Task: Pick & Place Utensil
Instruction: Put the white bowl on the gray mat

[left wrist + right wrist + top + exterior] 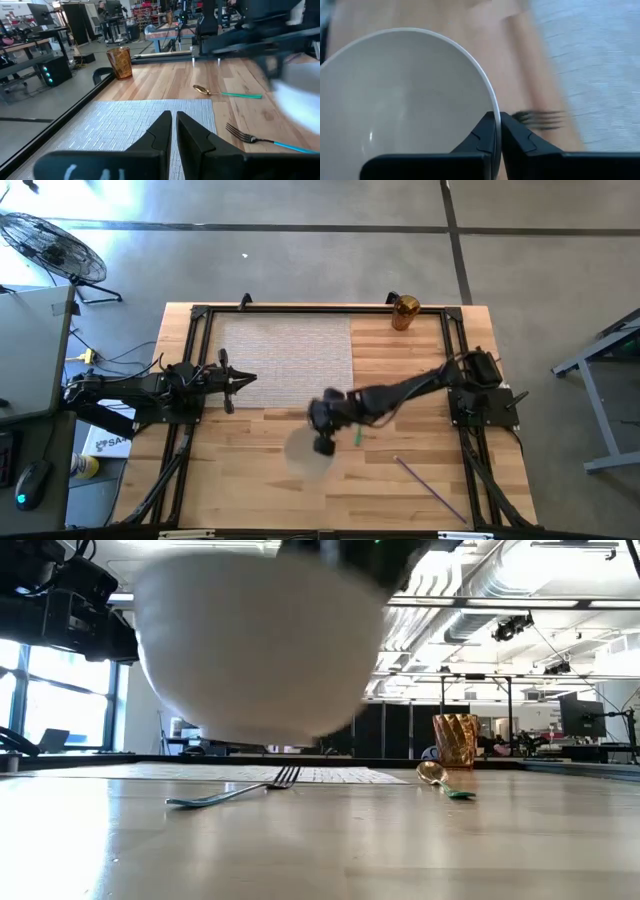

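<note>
Next, I release the white bowl with my right gripper near the middle of the woven placemat [280,348]. The bowl now hangs in front of the placemat.
My right gripper [496,131] is shut on a white bowl [306,452] and holds it over the wooden table in front of the woven placemat [285,358]. In the low view the bowl [258,640] hangs above the table. Beneath and beyond it a fork with a teal handle [236,790] lies flat, tines at the placemat's near edge. A gold spoon with a green handle [357,437] lies flat to the bowl's right. My left gripper [173,131] is shut and holds nothing, hovering over the placemat's left edge [240,380]. My right gripper pinches the bowl's rim [493,107], one finger inside the bowl and one outside. The fingers come from above, pointing down. The bowl is lifted clear of the table, mouth up, hanging below the fingers.
An amber cup [404,312] stands at the table's far edge, right of the placemat. A thin purple stick [430,485] lies on the near right part of the table. Black frame rails [200,315] border the work area.
</note>
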Action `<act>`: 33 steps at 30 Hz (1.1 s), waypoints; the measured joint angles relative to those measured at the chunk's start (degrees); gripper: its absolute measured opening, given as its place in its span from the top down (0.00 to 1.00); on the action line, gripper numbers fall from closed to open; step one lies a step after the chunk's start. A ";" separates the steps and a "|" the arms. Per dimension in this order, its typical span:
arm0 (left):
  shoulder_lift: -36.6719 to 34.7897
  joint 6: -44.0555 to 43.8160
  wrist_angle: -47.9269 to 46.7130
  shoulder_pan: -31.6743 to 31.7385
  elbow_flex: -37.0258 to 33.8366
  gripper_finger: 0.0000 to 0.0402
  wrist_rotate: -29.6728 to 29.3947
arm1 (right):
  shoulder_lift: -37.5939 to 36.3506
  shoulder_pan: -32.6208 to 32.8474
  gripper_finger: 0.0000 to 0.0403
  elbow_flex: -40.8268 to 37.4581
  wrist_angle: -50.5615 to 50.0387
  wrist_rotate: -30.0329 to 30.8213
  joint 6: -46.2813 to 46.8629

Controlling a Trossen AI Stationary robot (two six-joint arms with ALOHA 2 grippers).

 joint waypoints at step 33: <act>0.01 0.00 -0.01 -0.02 0.01 0.94 0.00 | 17.77 -28.96 0.98 27.03 -8.57 5.83 8.19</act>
